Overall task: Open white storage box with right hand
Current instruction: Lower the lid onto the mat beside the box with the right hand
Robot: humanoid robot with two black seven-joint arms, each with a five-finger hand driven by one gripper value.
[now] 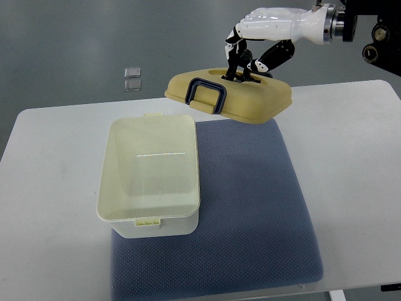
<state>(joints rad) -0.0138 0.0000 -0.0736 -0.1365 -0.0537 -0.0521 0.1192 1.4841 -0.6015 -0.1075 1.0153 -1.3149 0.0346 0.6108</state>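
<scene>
The yellow lid, now hanging above the mat's far edge, will be let go by my right gripper on the bare blue-grey mat (247,171) beside the white storage box.
The white storage box (149,177) stands open and empty on the left part of a blue-grey mat (250,207). Its cream lid (233,95) hangs in the air above the mat's far edge, tilted, with a dark handle (206,95) facing the camera. My right hand (246,70) reaches in from the upper right, and its fingers (237,59) are curled down into the top of the lid, holding it up. The left arm does not show.
The mat lies on a white table (357,163). Two small clear squares (132,78) lie on the grey floor beyond the table's far left edge. Bare table surface shows to the right of the mat.
</scene>
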